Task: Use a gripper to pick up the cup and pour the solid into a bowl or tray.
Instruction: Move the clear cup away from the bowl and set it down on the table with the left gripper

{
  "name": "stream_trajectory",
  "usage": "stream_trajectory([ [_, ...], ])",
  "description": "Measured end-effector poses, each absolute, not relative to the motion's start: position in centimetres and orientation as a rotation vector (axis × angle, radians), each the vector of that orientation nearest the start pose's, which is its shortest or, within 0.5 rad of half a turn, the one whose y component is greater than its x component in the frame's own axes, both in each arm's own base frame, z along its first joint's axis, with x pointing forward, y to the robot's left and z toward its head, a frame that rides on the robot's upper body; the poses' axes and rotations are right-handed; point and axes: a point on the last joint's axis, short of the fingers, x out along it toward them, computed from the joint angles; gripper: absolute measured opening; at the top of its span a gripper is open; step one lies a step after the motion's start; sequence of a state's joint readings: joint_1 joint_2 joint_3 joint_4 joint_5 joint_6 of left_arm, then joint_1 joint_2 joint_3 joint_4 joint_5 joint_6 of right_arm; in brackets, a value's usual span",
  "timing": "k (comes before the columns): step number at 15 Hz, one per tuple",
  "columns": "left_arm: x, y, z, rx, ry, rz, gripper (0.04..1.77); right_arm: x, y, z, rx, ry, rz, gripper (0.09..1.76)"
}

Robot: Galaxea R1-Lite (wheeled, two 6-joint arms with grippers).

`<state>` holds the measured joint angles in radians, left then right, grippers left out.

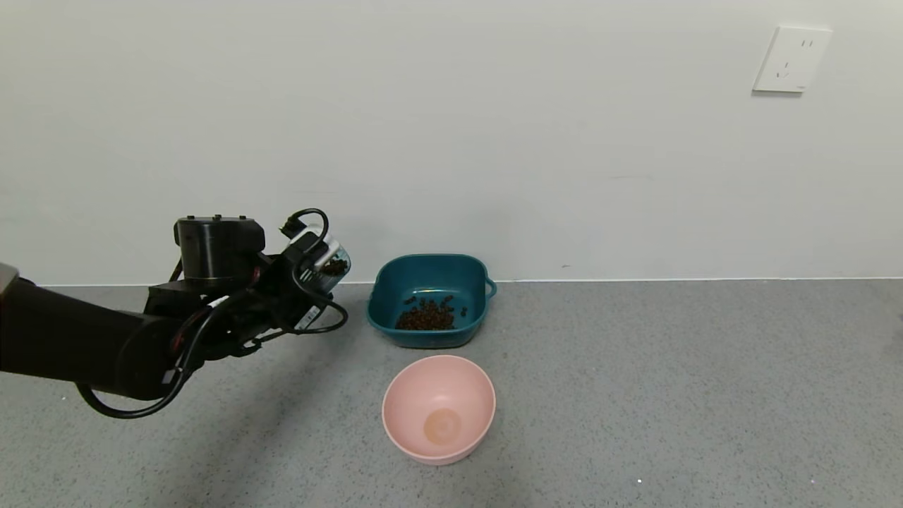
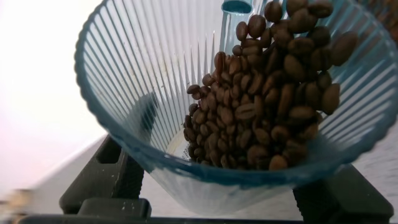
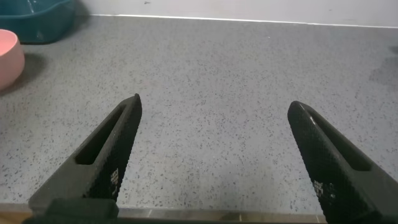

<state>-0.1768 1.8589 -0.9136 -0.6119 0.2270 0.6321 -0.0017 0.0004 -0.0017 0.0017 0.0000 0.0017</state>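
Note:
The robot's left gripper will release the translucent grey-teal cup on the grey table (image 1: 306,310) next to the dark teal basin.
My left gripper (image 1: 321,271) is shut on the translucent grey-teal cup (image 1: 334,268) and holds it tilted in the air, left of the dark teal basin (image 1: 384,296). In the left wrist view the ribbed cup (image 2: 124,81) fills the frame, with brown beans (image 2: 267,106) heaped to one side inside it. The cup stands apart from the basin's rim. A pile of brown beans (image 1: 425,316) lies in the basin. My right gripper (image 3: 214,143) is open and empty over the bare grey table; it does not show in the head view.
A round pale pink bowl (image 1: 438,407), empty, sits just in front of the basin. It also shows in the right wrist view (image 3: 9,59), with the basin (image 3: 37,22) behind it. A white wall with a socket (image 1: 791,60) stands close behind. The grey table spreads to the right.

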Motion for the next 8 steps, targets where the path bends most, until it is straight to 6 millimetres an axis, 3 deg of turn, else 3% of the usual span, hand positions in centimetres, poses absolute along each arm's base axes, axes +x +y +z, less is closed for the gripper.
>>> stream_trajectory([
  [8,32.6,-5.3,15.9,0.140,0.217,-0.113,1.31,-2.3,0.0,7.6,0.002,0.000,-0.002,1.71],
])
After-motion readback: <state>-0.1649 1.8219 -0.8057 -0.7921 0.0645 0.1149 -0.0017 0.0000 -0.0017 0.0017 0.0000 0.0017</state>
